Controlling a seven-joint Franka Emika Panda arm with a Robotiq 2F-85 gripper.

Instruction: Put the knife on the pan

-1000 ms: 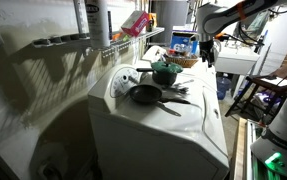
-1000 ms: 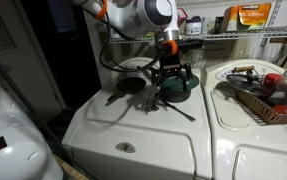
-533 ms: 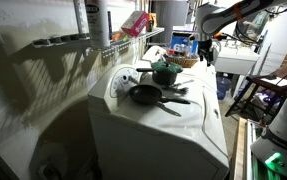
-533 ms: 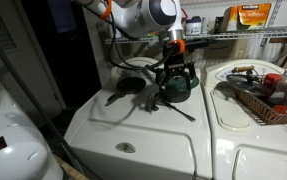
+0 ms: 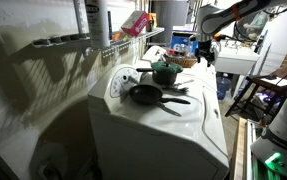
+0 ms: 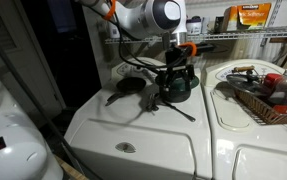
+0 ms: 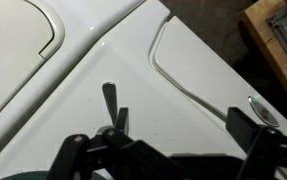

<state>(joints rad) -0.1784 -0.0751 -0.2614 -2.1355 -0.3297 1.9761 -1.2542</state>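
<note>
Next, I lower my gripper to the knife's handle (image 5: 186, 85) (image 7: 112, 104) beside the green pot and close it there, well away from the handle's rounded end.
The black pan (image 6: 131, 85) lies on the white washer top, its long handle pointing to the front left; it also shows in an exterior view (image 5: 143, 95). A long thin dark utensil, apparently the knife (image 6: 179, 110), lies flat on the lid in front of the green pot (image 6: 180, 88), to the right of the pan. It also shows in an exterior view (image 5: 181, 98). My gripper (image 6: 177, 80) hangs open and empty high over the washer top, in front of the pot; it also shows in an exterior view (image 5: 209, 55). In the wrist view my gripper (image 7: 181, 122) shows spread jaws over the white lid, beside a grey utensil handle (image 7: 108, 95).
A second washer on the right carries a wire basket (image 6: 258, 95) of bottles and tools. A wire shelf (image 6: 233, 35) with boxes runs along the wall behind. A small dark piece (image 6: 151, 103) lies between pan and knife. The washer's oval badge (image 7: 264, 110) shows at the wrist view's right edge.
My gripper has shifted slightly to the right, high in front of the green pot, still open. Pan, pot and knife have not moved.
</note>
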